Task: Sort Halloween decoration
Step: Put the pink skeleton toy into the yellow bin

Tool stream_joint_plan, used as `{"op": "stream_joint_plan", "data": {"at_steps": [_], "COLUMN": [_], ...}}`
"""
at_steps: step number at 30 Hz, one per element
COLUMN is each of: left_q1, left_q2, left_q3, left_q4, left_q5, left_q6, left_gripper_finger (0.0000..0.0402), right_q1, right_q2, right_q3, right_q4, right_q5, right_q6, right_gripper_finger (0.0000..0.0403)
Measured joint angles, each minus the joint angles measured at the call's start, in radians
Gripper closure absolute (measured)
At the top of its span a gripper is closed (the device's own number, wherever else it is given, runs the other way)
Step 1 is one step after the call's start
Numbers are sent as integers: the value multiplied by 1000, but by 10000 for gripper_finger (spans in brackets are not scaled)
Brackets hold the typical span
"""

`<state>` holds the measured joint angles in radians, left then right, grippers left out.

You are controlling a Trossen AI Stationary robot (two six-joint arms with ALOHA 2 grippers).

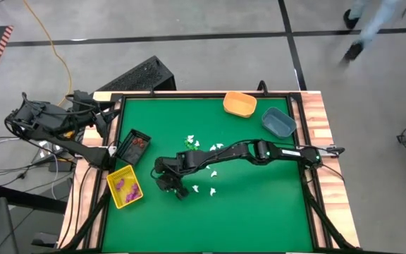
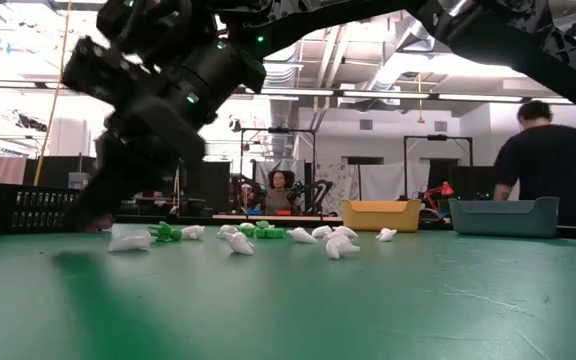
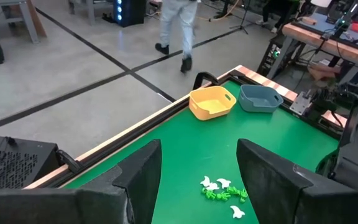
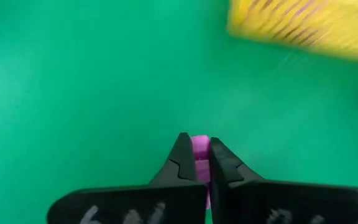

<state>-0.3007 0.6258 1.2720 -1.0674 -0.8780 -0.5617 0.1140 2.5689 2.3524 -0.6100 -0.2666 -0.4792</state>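
The purple trinket will leave my right gripper in the yellow bin [image 1: 134, 190], among the other purple trinkets.
My right gripper [image 1: 177, 189] reaches across the green table to a spot just right of the yellow bin [image 1: 124, 188] and is shut on a purple trinket [image 4: 200, 144]. The yellow bin holds more purple trinkets [image 1: 126, 187]. White trinkets [image 1: 207, 171] and a few green ones [image 1: 189, 143] lie scattered mid-table; the low view shows them in a row [image 2: 238, 240]. The black bin [image 1: 134, 146] holds reddish-brown pieces. My left gripper [image 3: 197, 155] waits open, raised over the table's left edge [image 1: 108, 152]. My right gripper pinches the purple trinket [image 4: 200, 142] between its two fingertips [image 4: 182, 155], coming from above and pointing down at the table. Only the piece's top shows between the tips. Whether it is clear of the table I cannot tell.
An orange bin [image 1: 240, 104] and a blue bin [image 1: 278, 121] stand at the table's far right corner. A raised black metal rim [image 1: 316, 120] frames the green table. Open green surface lies along the near edge. People are in the room beyond [image 2: 553, 165].
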Motion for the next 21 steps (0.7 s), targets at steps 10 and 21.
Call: {"op": "stream_joint_plan", "data": {"at_steps": [10, 21], "left_q1": [0, 0], "left_q2": [0, 0], "left_q3": [0, 0], "left_q4": [1, 0], "left_q5": [2, 12], "left_q6": [-2, 0], "left_gripper_finger": [202, 202], "right_q1": [6, -14], "right_q2": [-15, -11], "right_q3": [3, -5], "right_q4": [455, 719], "right_q5": [9, 5], "right_q6": [163, 104], "right_gripper_finger": [400, 401]}}
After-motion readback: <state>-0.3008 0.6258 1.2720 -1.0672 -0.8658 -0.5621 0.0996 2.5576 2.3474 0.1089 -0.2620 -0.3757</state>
